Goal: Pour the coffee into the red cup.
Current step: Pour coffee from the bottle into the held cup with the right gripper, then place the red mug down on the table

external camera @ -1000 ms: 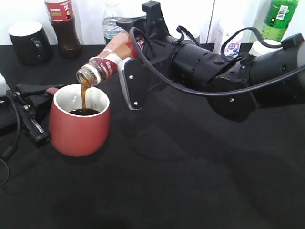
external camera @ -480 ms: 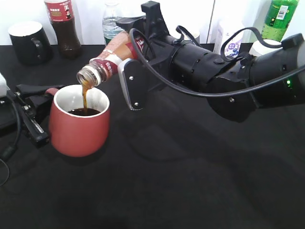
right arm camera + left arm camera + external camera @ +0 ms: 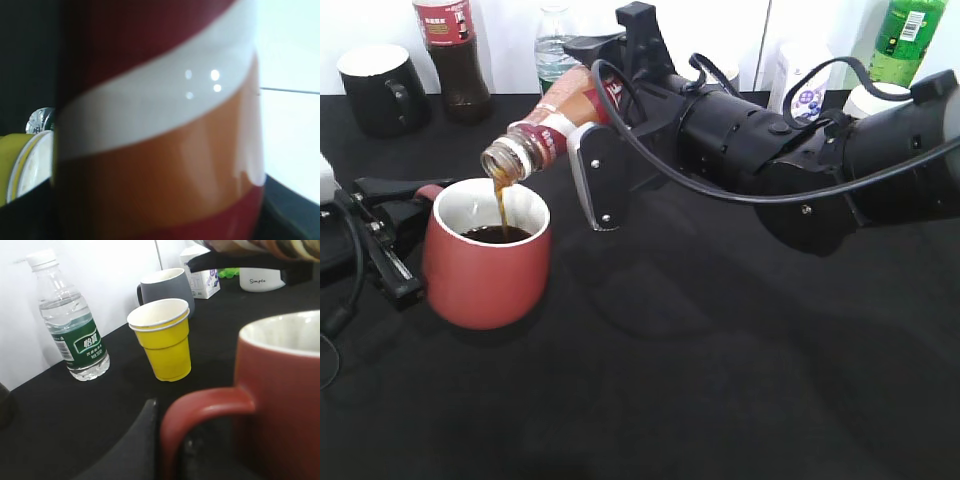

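Next, I release the red cup from my left gripper on the table [image 3: 486, 174] [image 3: 75, 447] in front of the dark cola bottle.
The red cup [image 3: 485, 270] is held up over the left of the black table, part filled with dark coffee. My left gripper [image 3: 408, 235] is shut on its loop handle [image 3: 200, 407]; one finger [image 3: 135, 450] presses the handle's outer side. My right gripper [image 3: 585, 130] is shut on the coffee bottle [image 3: 548, 128], which is tilted mouth-down over the cup. A thin brown stream falls from its open neck into the cup. In the right wrist view the bottle's label [image 3: 160, 125] fills the middle of the frame, and the jaws show dark and blurred at both lower corners.
A black mug [image 3: 382, 88], a dark cola bottle [image 3: 455, 60] and a water bottle [image 3: 72, 325] stand at the back left. A yellow cup [image 3: 162, 340], a grey mug [image 3: 165, 287], a small carton [image 3: 202, 275] and a green bottle [image 3: 905, 40] stand along the back.
The coffee keeps streaming into the red cup. Neither arm nor the cup has visibly moved.
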Robot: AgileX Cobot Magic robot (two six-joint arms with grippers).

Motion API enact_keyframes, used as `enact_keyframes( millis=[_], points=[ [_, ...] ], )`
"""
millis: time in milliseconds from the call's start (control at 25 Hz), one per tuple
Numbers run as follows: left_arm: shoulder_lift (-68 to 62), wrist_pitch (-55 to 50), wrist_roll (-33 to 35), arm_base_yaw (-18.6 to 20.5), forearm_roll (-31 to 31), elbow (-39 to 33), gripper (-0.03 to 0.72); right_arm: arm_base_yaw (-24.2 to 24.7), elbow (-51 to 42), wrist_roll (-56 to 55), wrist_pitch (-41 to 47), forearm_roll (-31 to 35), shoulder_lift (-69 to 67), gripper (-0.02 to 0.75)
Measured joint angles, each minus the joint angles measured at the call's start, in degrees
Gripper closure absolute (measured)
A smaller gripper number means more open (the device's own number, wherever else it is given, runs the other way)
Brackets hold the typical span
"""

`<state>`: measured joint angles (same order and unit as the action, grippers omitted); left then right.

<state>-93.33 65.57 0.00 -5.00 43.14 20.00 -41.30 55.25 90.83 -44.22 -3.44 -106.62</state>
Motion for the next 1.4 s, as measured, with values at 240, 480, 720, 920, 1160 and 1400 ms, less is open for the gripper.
enact_keyframes(
  millis=[240,480,720,920,1160,1400],
  points=[
    [0.00,0.00,0.00,0.00,0.00,0.00,0.645,0.00,0.00,0.00,-0.08,0.00,0.00,0.209],
    [0.00,0.00,0.00,0.00,0.00,0.00,0.645,0.00,0.00,-7.14,-0.10,0.05,0.00,0.209],
    [0.00,-0.02,0.00,0.00,-2.30,0.00,0.645,0.00,0.00,-26.81,-0.10,1.41,0.00,0.209],
    [0.00,-0.02,0.00,0.00,-8.87,0.00,0.645,0.00,0.00,-66.55,-0.10,3.95,0.00,0.209],
    [-0.35,-0.33,1.24,0.00,-23.88,0.96,0.645,0.00,0.00,-84.81,-0.10,4.06,0.00,0.209],
    [-12.20,-0.11,1.69,0.06,-29.25,13.55,0.645,0.00,0.00,-88.86,1.69,4.06,0.17,0.209]
  ],
)
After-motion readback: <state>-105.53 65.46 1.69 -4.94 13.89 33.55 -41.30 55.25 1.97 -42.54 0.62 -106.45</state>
